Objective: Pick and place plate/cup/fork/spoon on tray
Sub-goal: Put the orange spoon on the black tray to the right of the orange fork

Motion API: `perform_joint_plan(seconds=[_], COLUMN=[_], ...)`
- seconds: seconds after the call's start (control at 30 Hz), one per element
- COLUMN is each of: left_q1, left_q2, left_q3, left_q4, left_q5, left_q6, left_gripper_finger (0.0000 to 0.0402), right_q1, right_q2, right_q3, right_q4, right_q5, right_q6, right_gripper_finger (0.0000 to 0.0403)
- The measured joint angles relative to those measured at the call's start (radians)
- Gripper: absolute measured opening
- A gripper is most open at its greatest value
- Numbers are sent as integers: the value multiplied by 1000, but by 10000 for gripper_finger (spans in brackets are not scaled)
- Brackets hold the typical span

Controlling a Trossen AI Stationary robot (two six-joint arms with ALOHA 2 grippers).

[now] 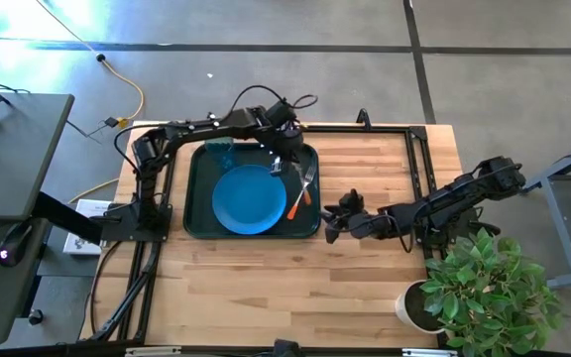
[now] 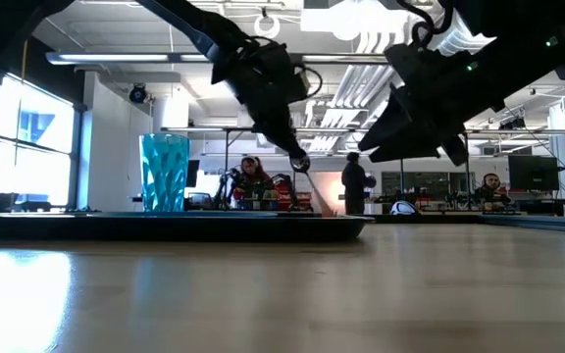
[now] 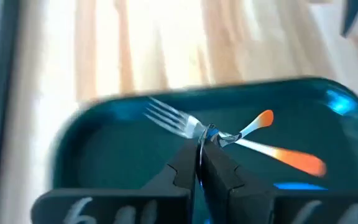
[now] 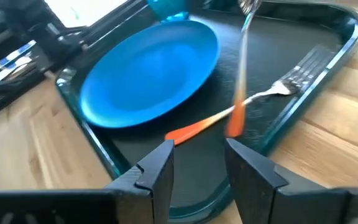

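Observation:
My left gripper is to put the spoon down beside the fork, between the blue plate (image 1: 299, 196) (image 3: 250, 142) and the tray's rim.
The dark tray (image 1: 191, 188) lies on the table's far left half. On it are the blue plate (image 1: 249, 198), the teal cup (image 1: 219, 152) upright in the far left corner, and the fork (image 1: 305, 183) flat along the right rim. My left gripper (image 1: 278, 166) hovers over the tray's far right part, shut on the spoon (image 4: 240, 74), which hangs above the fork (image 4: 291, 78). My right gripper (image 1: 331, 223) is open and empty above the bare table just right of the tray. My left gripper pinches the spoon's silver bowl end (image 3: 211, 134) between its two shut fingers, coming from above and pointing down. The spoon hangs below the fingers, its orange handle (image 4: 235, 121) lowest, over the fork's handle. I cannot tell whether its tip touches the tray.
A white plant pot (image 1: 419, 302) with a leafy plant stands at the table's near right corner. Black rails (image 1: 419, 159) run along the table's far and right sides. Bare wood lies near and right of the tray. People show in the room beyond, in the low view (image 2: 353, 181).

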Motion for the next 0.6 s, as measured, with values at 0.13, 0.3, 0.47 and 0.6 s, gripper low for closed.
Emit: perform_joint_plan(seconds=[0.13, 0.3, 0.47, 0.6], left_q1=[-28, -49, -52, -47], left_q2=[-1, -1, -12, -11], left_q3=[0, 0, 1, 2], left_q4=[46, 68, 95, 88], left_q5=[-137, -268, -345, -416], left_q6=[17, 52, 48, 46], left_gripper_finger=[4, 4, 4, 4], right_q1=[18, 42, 42, 42], right_q2=[0, 0, 1, 1], right_q3=[0, 0, 0, 0], right_q4=[-39, -59, -63, -67], right_q5=[40, 61, 73, 73], right_q6=[52, 74, 75, 75], right_gripper_finger=[134, 134, 134, 134])
